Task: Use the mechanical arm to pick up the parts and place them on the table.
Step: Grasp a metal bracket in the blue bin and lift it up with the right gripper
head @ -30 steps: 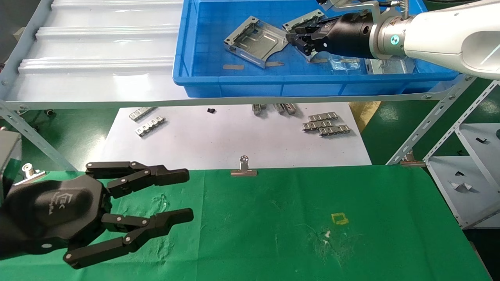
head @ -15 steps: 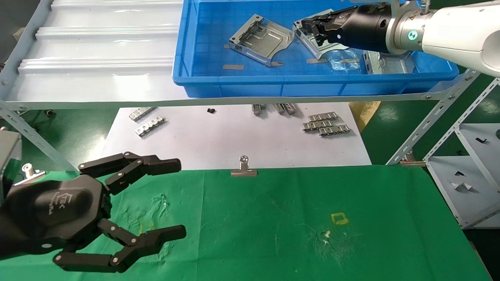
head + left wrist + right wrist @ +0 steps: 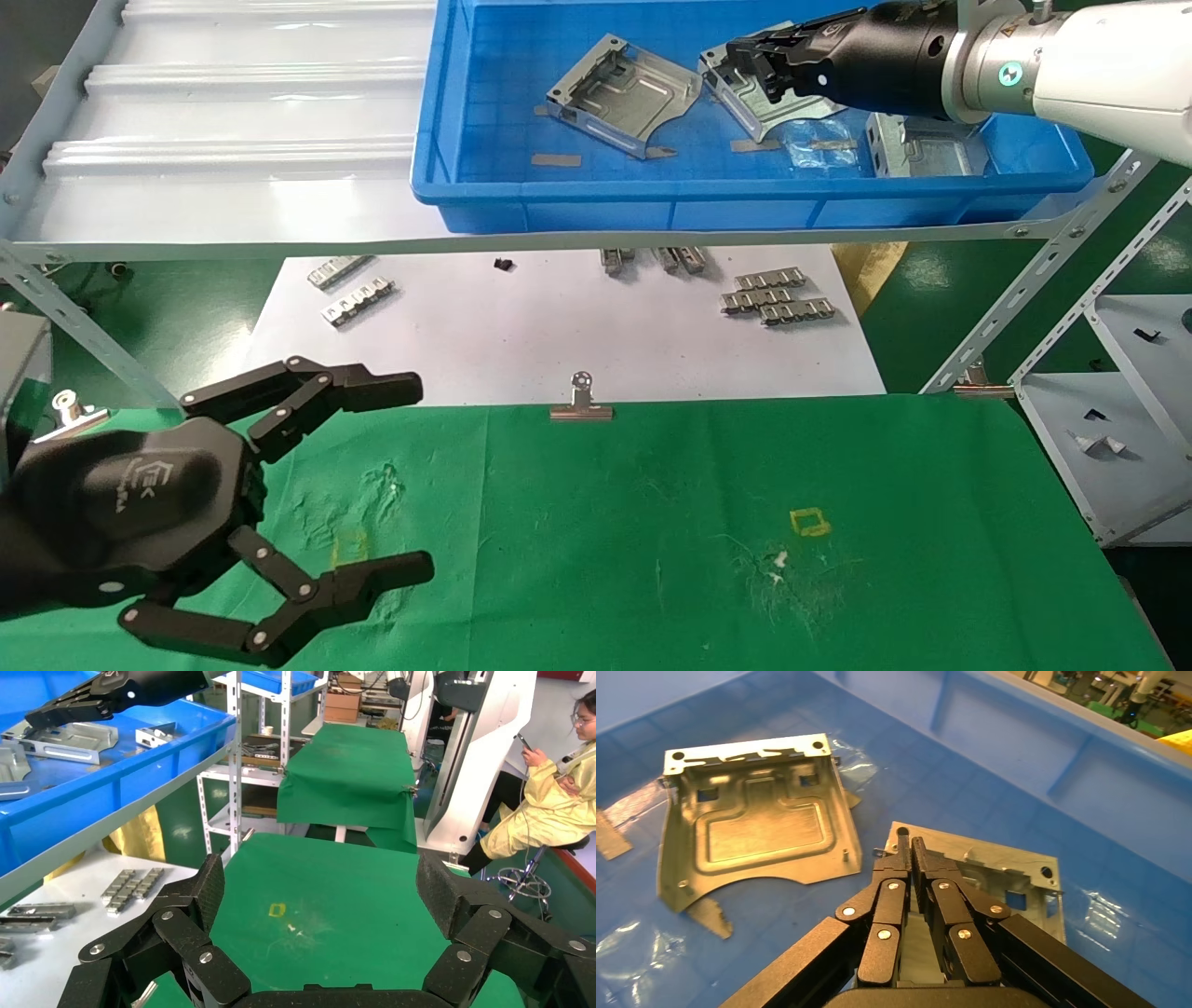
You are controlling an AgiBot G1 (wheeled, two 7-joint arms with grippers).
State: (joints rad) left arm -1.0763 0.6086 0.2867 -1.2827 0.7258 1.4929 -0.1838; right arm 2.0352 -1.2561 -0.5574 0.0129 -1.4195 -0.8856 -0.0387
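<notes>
My right gripper is shut at the edge corner of the middle part. It should open and grip the middle part's near side (image 3: 732,108) before it lifts the part.
Three silver parts lie in the blue bin (image 3: 652,200) on the shelf. One part (image 3: 622,93) (image 3: 754,822) rests tilted at the bin's middle, and another (image 3: 917,149) sits at its right end. My right gripper (image 3: 745,61) (image 3: 910,843), black on the white mechanical arm (image 3: 1099,65), is shut and empty above the middle part (image 3: 759,102) (image 3: 1003,874), which lies in the bin. Low at the front left, my left gripper (image 3: 414,475) (image 3: 320,888) hovers open and empty above the green table (image 3: 652,522).
A yellow square mark (image 3: 808,522) (image 3: 277,910) shows on the cloth. White paper (image 3: 559,326) under the shelf carries small ribbed strips (image 3: 773,298). A binder clip (image 3: 581,401) sits on the cloth's far edge. A white metal rack (image 3: 1108,410) stands at the right.
The right gripper rose and drew back to the right, leaving the middle part on the bin floor. The left gripper's fingers spread wider.
</notes>
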